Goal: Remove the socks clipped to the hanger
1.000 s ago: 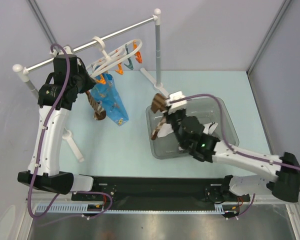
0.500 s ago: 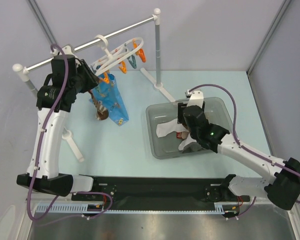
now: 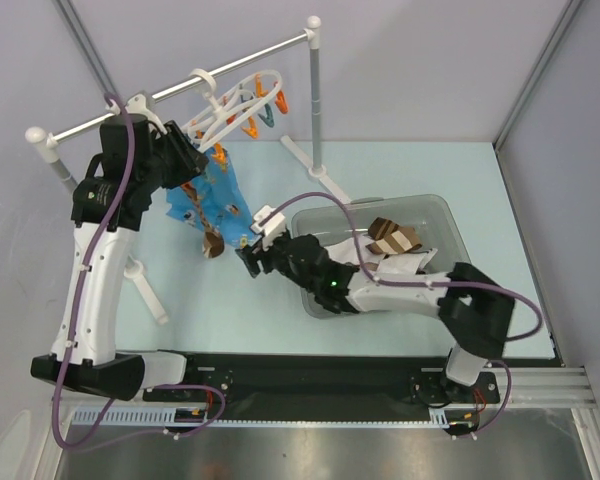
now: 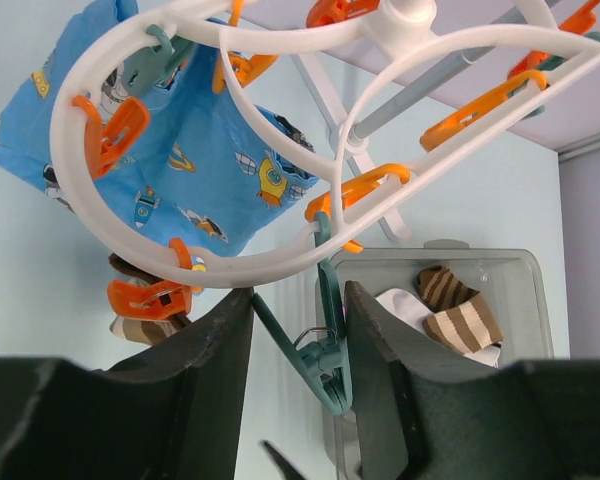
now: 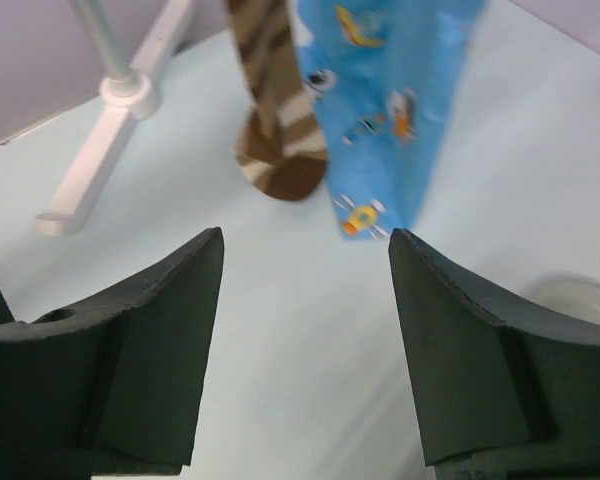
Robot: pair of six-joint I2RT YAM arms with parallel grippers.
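Observation:
The robot's right gripper will close on the narrow middle (image 3: 201, 212) (image 5: 277, 92) of the hanging brown sock, just above the sock's loose end, beside the blue printed cloth.
The white ring hanger (image 3: 232, 104) (image 4: 260, 268) hangs from the rail with orange and teal clips. A brown sock with tan stripes (image 3: 213, 245) (image 4: 140, 325) (image 5: 278, 130) still hangs from an orange clip (image 4: 145, 298), beside the blue printed cloth (image 3: 202, 195). My left gripper (image 3: 192, 160) (image 4: 300, 300) is open under the ring. An empty teal clip (image 4: 330, 350) dangles between its fingers, handles touching the pads. My right gripper (image 3: 250, 250) (image 5: 302, 250) is open and empty, low over the table just right of the hanging sock. Another brown striped sock (image 3: 392, 238) (image 4: 460, 310) and a white sock (image 4: 405, 305) lie in the bin.
The clear grey bin (image 3: 325, 300) sits right of centre, with my right arm stretched across it. The long white rail (image 3: 170, 93) rests on posts; one post (image 3: 316, 100) and its foot (image 5: 100, 150) stand close by. The blue cloth (image 5: 390, 110) hangs beside the sock.
My right gripper dropped the brown striped sock into the bin, opened, and swung left out of the bin toward the hanging sock. The left gripper opened off the teal clip.

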